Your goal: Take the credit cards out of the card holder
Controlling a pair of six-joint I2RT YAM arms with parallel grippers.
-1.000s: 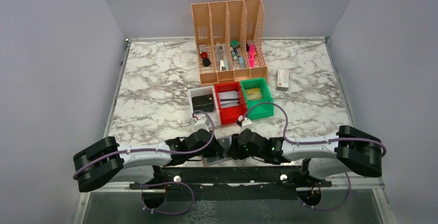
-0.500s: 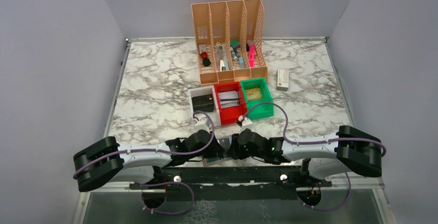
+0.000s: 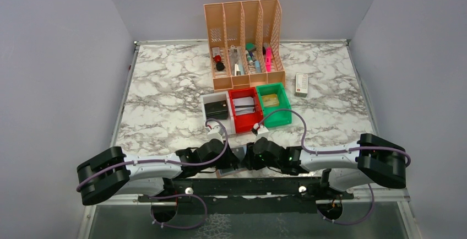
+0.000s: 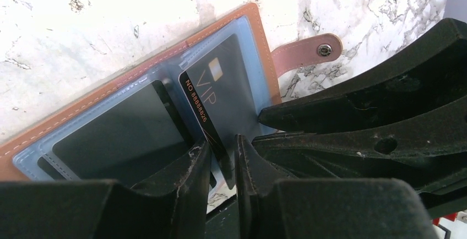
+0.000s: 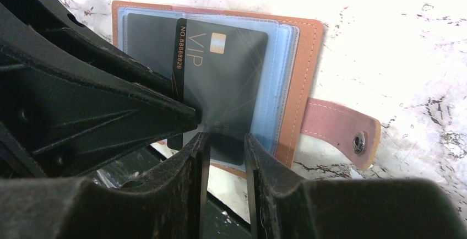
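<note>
The VIP card is only partway out of its blue sleeve and sits loose between the left gripper's fingers, so the robot should pinch its striped edge [image 4: 215, 133] and lift it out.
The tan-brown card holder [image 4: 110, 91] lies open on the marble at the near table edge, its pink snap strap [image 4: 308, 52] sticking out. A dark VIP credit card [image 4: 220, 90] is slid partway out of its blue sleeve and tilted. Another dark credit card [image 4: 121, 134] sits in the neighbouring pocket. My left gripper [image 4: 223, 151] straddles the VIP card's near corner; a narrow gap shows beside the card. My right gripper [image 5: 224, 140] stands open over the holder's near edge, with the sleeve showing between its fingers [image 4: 286, 118].
A peach desk organiser [image 3: 245, 41] stands at the back. White [image 3: 208, 100], red [image 3: 238, 122] and green [image 3: 283, 117] bins sit mid-table, and a small white box [image 3: 301, 83] lies to their right. A black rail [image 3: 248, 184] runs along the near edge, just below the holder.
In the top view the left arm has shifted very slightly. Both grippers stay together over the holder at the near edge. The right arm has also shifted very slightly.
</note>
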